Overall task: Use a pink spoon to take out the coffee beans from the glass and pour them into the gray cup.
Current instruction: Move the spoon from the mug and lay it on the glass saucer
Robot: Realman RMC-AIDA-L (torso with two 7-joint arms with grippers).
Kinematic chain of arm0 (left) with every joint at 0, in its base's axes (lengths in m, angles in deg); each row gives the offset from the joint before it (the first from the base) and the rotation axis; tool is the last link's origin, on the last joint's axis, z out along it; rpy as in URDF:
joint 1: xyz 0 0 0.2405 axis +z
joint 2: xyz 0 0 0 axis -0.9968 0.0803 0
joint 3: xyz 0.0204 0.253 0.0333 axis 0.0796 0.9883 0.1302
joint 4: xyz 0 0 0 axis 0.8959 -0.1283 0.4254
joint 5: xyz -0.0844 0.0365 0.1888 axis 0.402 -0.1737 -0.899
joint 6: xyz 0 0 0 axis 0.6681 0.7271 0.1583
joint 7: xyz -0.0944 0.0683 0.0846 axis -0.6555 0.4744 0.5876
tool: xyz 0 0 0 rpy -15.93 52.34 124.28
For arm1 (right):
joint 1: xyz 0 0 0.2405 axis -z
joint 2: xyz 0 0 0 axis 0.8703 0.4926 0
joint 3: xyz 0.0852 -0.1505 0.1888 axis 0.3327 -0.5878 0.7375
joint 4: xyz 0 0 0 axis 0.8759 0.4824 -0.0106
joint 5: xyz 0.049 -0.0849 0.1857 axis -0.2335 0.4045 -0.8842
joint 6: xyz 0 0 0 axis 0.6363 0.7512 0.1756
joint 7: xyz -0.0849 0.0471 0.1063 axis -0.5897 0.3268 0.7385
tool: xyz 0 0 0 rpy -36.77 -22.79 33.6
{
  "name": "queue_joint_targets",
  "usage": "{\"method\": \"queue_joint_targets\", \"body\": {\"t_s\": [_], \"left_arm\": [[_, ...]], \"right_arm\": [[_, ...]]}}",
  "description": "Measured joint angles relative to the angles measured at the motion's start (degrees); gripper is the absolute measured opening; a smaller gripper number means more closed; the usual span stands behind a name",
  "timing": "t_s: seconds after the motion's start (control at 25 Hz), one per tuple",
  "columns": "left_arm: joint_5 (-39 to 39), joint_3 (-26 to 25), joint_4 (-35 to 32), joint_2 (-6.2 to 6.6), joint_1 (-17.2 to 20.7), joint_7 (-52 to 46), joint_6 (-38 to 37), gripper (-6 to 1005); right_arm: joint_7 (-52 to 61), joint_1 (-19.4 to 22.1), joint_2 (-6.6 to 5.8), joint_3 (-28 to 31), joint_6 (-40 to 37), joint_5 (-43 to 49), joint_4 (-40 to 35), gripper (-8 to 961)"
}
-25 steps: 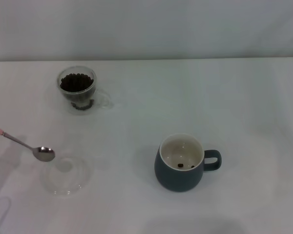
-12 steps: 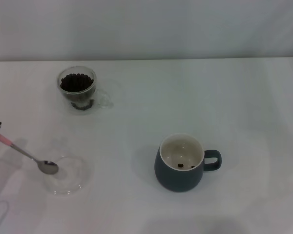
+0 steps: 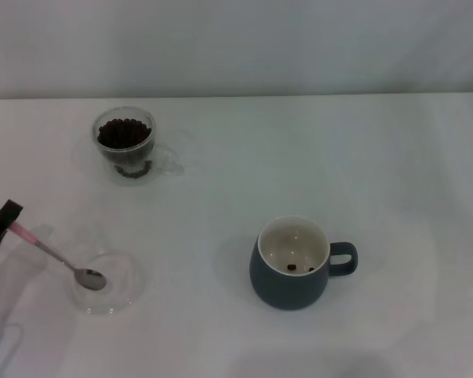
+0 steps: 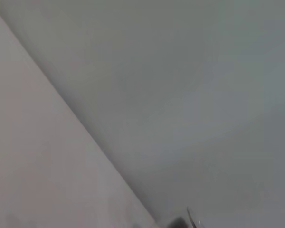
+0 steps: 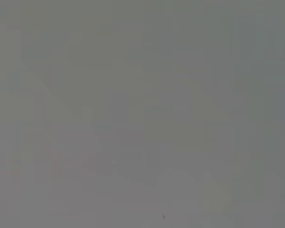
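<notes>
My left gripper will let go of the pink spoon across the back rim of the flat clear glass dish [image 3: 98,264].
At the far left edge of the head view my left gripper [image 3: 1,220] is shut on the pale pink handle of the pink spoon [image 3: 59,257]. The spoon slopes down to the right and its metal bowl is held just above a flat clear glass dish [image 3: 126,287]. The glass [image 3: 126,146] stands at the back left, filled with dark coffee beans [image 3: 124,132]. The gray cup [image 3: 293,264] sits right of centre with its handle to the right and a few beans on its cream bottom. My right gripper is out of view.
A white table [image 3: 299,157] carries everything and ends at a pale wall behind. The glass's clear handle points right. The wrist views show mostly blank grey surfaces.
My left gripper has come in from the left edge and lowered the spoon rightward and down. The spoon bowl went from beside the dish's rim to above the dish.
</notes>
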Motion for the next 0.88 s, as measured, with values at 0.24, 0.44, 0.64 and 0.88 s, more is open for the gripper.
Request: {"method": "queue_joint_targets", "body": {"t_s": [0.24, 0.44, 0.64, 0.88], "left_arm": [[-0.1, 0.1, -0.1, -0.64, -1.9, 0.5, 3.3, 157], [-1.9, 0.2, 0.1, -0.78, -3.2, 0.6, 5.3, 161], [-4.4, 0.2, -0.3, -1.0, -4.2, 0.8, 6.9, 165], [-7.9, 0.2, -0.5, -1.14, -5.3, 5.2, 6.8, 170]], "right_arm": [[0.0, 0.7, 0.12, -0.1, -0.8, 0.0, 0.0, 873], [0.2, 1.2, 0.25, -0.1, -1.7, 0.0, 0.0, 873], [0.3, 1.5, 0.28, -0.1, -1.9, 0.0, 0.0, 874], [0.4, 2.1, 0.28, -0.1, -2.0, 0.0, 0.0, 874]]}}
